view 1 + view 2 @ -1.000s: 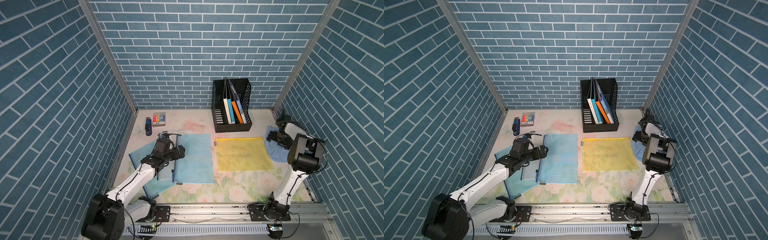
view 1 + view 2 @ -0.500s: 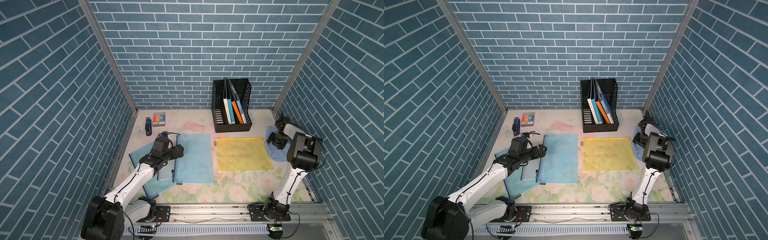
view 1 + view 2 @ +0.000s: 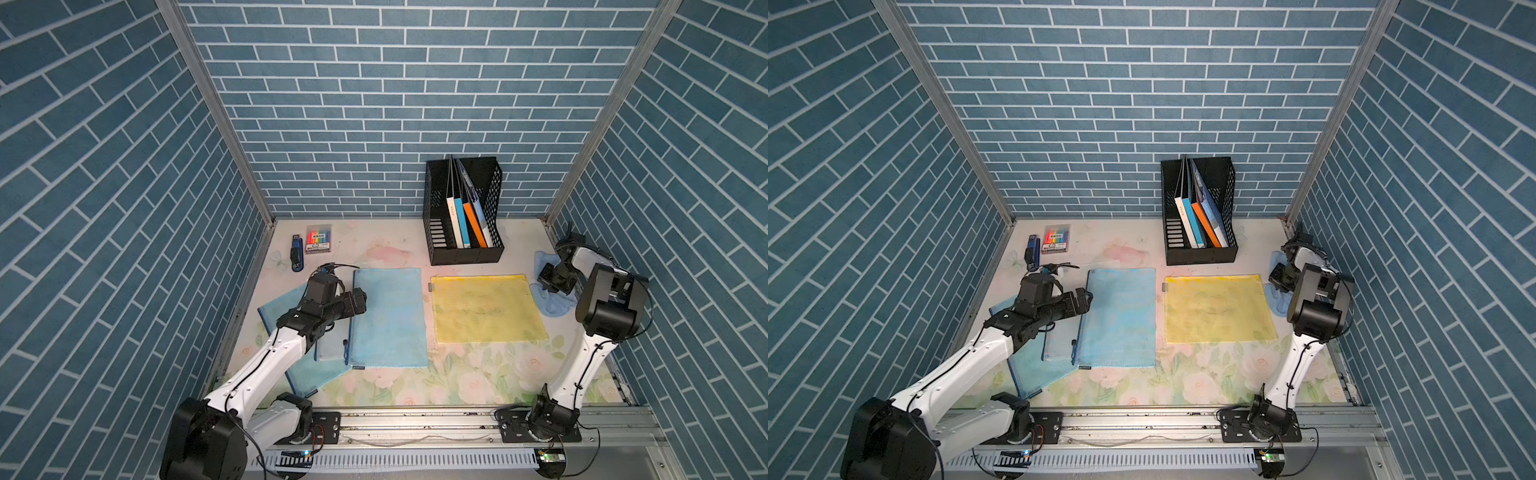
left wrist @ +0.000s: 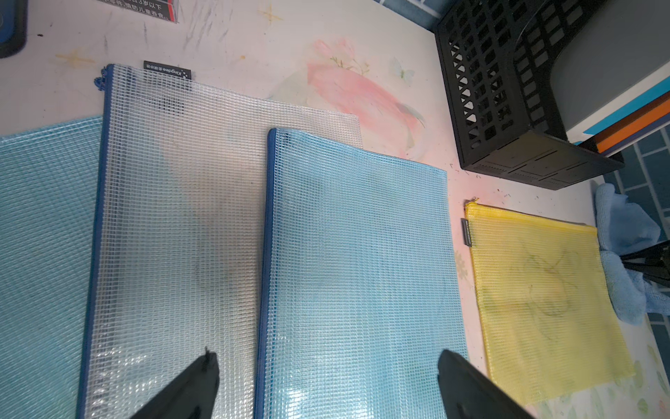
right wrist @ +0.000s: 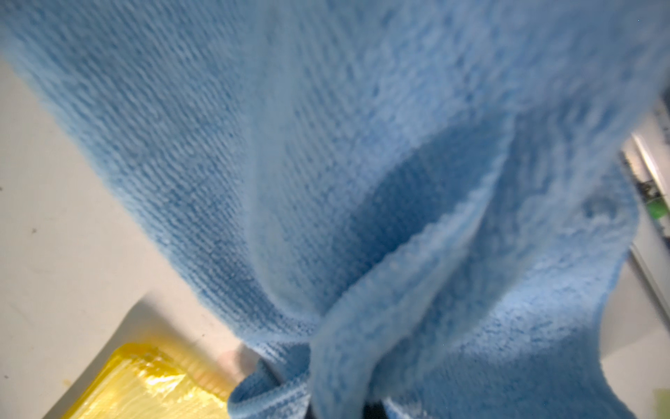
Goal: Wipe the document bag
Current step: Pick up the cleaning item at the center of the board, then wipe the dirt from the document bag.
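Next, I close my left gripper on the dark blue edge (image 3: pixel 351 314) (image 4: pixel 264 296) of the light blue document bag, near its middle, next to the clear mesh bag.
A yellow mesh document bag (image 3: pixel 486 309) (image 3: pixel 1219 309) lies flat right of centre, with dark scribbles on it in the left wrist view (image 4: pixel 544 301). A blue cloth (image 3: pixel 552 305) (image 3: pixel 1276 303) is bunched at its right edge, by the right wall. My right gripper (image 3: pixel 552 284) (image 3: pixel 1280 282) points down, shut on a fold of that cloth (image 5: pixel 326 163), which hides its fingers. A corner of the yellow bag (image 5: pixel 145 388) shows beside it. My left gripper (image 3: pixel 359 301) (image 4: pixel 326 366) hovers open over a light blue document bag (image 3: pixel 390 318) (image 4: pixel 355 272), holding nothing.
A clear mesh bag (image 4: pixel 174 217) and another blue bag (image 3: pixel 291 332) overlap under the left arm. A black file rack (image 3: pixel 463 216) with folders stands at the back. A blue stapler (image 3: pixel 297 257) and a marker pack (image 3: pixel 319 239) lie at the back left. Brick walls close in both sides.
My right gripper has closed from open onto the blue cloth, pinching up a fold. The left arm has shifted only slightly and stays open.
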Robot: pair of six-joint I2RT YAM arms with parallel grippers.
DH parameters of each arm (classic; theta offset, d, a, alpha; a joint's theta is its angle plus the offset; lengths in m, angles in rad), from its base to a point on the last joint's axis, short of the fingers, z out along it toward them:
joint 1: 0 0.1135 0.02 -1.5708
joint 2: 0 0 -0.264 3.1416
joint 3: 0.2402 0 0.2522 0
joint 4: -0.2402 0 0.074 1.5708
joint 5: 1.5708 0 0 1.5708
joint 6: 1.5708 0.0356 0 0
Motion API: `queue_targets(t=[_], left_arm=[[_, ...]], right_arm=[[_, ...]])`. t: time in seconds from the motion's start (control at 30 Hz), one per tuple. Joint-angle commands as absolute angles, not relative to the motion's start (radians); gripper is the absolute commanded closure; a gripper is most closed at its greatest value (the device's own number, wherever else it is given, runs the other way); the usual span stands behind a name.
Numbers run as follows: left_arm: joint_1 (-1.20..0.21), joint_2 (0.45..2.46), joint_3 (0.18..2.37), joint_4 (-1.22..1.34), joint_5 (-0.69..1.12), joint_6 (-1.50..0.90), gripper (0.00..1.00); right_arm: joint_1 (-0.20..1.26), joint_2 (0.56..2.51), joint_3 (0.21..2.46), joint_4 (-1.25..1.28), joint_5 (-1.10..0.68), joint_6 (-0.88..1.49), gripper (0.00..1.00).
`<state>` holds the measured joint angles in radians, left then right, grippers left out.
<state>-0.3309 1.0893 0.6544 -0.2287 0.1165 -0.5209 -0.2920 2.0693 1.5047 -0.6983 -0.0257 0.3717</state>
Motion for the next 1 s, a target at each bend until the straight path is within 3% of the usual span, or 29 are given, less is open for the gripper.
queue_targets(t=[0.0, 0.23, 0.63, 0.8, 0.97], left_arm=[[-0.322, 1.105, 0.681, -0.234, 0.096, -0.516, 0.0], [-0.298, 1.162, 0.702, -0.23, 0.058, -0.54, 0.0], [-0.189, 1.343, 0.698, -0.186, 0.2, -0.546, 0.0], [-0.189, 1.423, 0.706, -0.143, 0.254, -0.53, 0.0], [-0.189, 1.508, 0.72, -0.115, 0.3, -0.509, 0.01]], right_arm=[[-0.285, 1.95, 1.452, -0.677, 0.057, 0.341, 1.0], [-0.163, 1.743, 1.41, -0.637, 0.196, 0.284, 1.0], [0.104, 1.433, 1.378, -0.654, 0.415, 0.195, 1.0], [0.228, 1.347, 1.438, -0.711, 0.279, 0.169, 1.0], [0.36, 1.343, 1.513, -0.753, 0.007, 0.183, 1.0]])
